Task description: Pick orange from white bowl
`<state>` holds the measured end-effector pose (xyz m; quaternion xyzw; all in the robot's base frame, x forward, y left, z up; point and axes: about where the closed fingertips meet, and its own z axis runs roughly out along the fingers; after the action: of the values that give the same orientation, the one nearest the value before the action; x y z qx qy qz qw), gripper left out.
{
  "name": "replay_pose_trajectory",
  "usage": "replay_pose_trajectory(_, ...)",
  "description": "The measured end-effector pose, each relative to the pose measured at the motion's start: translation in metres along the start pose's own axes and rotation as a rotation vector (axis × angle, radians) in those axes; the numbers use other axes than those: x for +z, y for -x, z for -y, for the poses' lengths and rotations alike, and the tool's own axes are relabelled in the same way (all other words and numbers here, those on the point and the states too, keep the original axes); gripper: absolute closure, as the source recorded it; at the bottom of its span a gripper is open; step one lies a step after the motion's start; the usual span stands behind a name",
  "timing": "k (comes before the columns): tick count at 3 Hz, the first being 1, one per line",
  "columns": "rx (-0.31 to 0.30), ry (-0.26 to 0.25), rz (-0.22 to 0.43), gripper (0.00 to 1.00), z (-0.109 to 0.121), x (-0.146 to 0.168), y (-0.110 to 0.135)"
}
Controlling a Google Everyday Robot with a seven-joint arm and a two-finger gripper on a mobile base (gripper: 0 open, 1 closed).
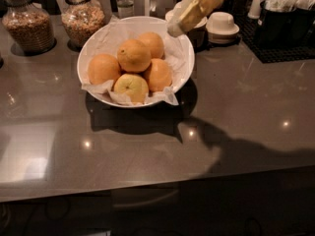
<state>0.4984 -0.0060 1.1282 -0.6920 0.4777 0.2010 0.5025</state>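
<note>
My gripper is to close next around the sides of the top orange (139,55), the one that rests above the yellower fruit in the white bowl.
The white bowl (93,41), wide and lined with crinkled white paper, stands on the dark counter left of centre. It holds several pieces of fruit: an orange on top (133,55), others at the left (104,69), back (152,43) and right (158,74), and a yellower fruit in front (131,87). My gripper (178,27) comes down from the upper right, pale and blurred, with its tip over the bowl's back right rim, above and right of the oranges.
Two glass jars of grains (28,22) (82,14) stand behind the bowl at the left. A small cream hat-shaped dish (222,23) sits at the back right, beside a dark rack of items (283,18). The counter's front edge runs along the bottom.
</note>
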Motion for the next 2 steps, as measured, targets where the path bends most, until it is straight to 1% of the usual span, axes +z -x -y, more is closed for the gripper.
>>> replay_pose_trajectory(1, -0.021, 0.016, 0.087, 0.0, 0.015, 0.034, -0.018)
replay_pose_trajectory(2, -0.029, 0.061, 0.138, 0.0, 0.029, 0.07, -0.037)
